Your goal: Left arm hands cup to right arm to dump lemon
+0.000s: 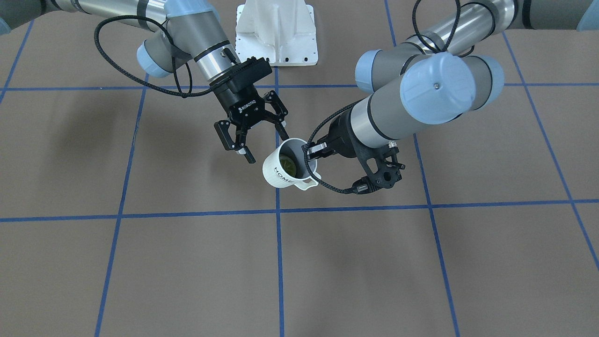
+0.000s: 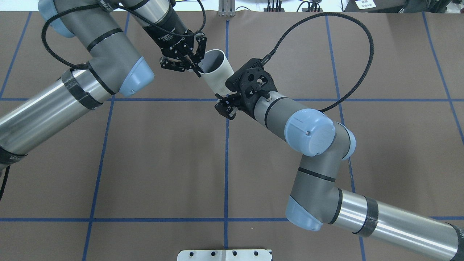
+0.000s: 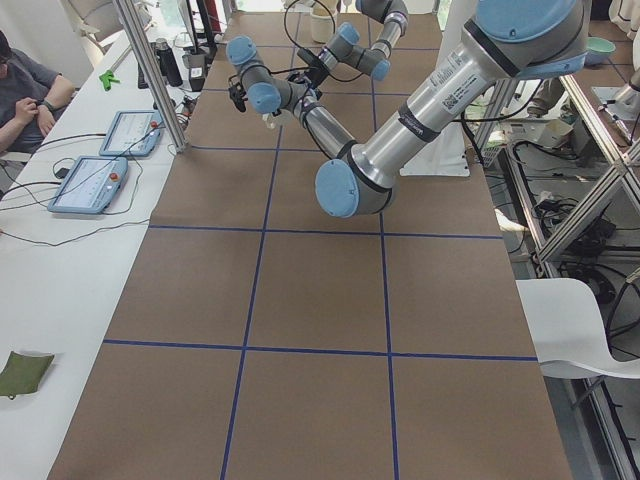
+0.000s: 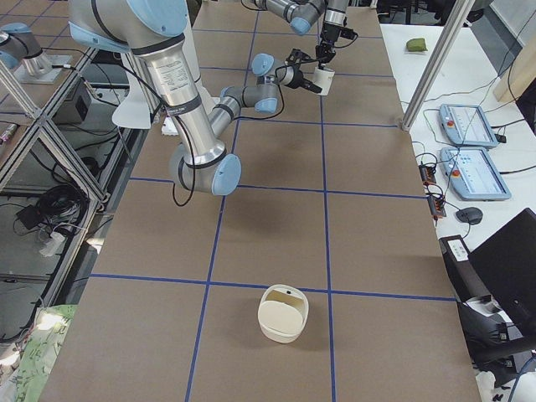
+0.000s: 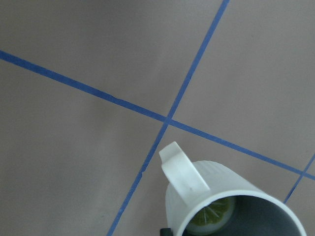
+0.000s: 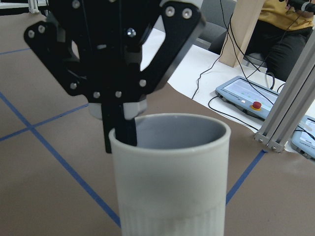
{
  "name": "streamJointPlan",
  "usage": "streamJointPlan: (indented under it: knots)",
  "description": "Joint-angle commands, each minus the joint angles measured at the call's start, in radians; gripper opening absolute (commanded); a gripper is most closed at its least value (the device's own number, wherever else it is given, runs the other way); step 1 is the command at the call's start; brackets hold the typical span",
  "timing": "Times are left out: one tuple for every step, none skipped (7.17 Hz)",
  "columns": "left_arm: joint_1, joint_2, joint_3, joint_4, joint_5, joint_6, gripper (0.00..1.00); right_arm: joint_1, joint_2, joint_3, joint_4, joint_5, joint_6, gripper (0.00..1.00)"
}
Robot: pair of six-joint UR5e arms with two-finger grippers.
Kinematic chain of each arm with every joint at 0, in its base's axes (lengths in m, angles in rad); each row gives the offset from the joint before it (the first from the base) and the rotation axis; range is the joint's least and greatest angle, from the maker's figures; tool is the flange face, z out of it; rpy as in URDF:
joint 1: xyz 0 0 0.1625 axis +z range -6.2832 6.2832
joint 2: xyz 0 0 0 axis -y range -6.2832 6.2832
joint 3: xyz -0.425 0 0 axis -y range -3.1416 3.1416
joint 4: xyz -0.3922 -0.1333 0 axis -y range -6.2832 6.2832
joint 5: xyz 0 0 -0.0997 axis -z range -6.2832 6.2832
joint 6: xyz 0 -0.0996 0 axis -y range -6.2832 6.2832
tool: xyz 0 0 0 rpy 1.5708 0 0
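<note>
Next, I let go of the white cup with my left gripper between the spread fingers of my right gripper (image 1: 257, 151).
The white "HOME" cup (image 1: 281, 174) hangs tilted above the table's middle, and also shows from overhead (image 2: 219, 76). The yellow-green lemon (image 1: 287, 164) lies inside it and shows in the left wrist view (image 5: 214, 216) beside the cup's handle (image 5: 181, 172). My left gripper (image 1: 310, 152) is shut on the cup's rim, one finger inside the mouth; it also shows overhead (image 2: 195, 69). My right gripper (image 1: 267, 146) is open, its fingers spread beside the cup's body, not closed on it. The right wrist view shows the cup (image 6: 170, 196) close in front.
A cream tub (image 4: 283, 314) stands on the table towards its right end. The white robot base (image 1: 276, 32) stands at the table's back edge. Tablets (image 4: 465, 126) lie on a side bench. An operator (image 3: 25, 90) sits off the table's far side.
</note>
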Motion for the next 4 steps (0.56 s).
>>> streamJointPlan:
  knots:
    - [0.015, -0.001, -0.011, 0.000, -0.003, -0.001, 0.00, 0.000, 0.002, -0.005, -0.001, 0.000, 0.000, 1.00]
    - [0.016, 0.001, -0.019, 0.002, -0.029, -0.001, 0.00, 0.000, 0.000, -0.008, 0.001, -0.002, 0.000, 0.99]
    - [0.016, 0.004, -0.028, 0.002, -0.035, -0.001, 0.00, 0.000, 0.000, -0.008, 0.001, -0.002, 0.000, 0.99]
    - [0.016, 0.002, -0.033, 0.002, -0.037, -0.001, 0.00, 0.000, 0.000, -0.011, 0.001, -0.002, 0.000, 1.00]
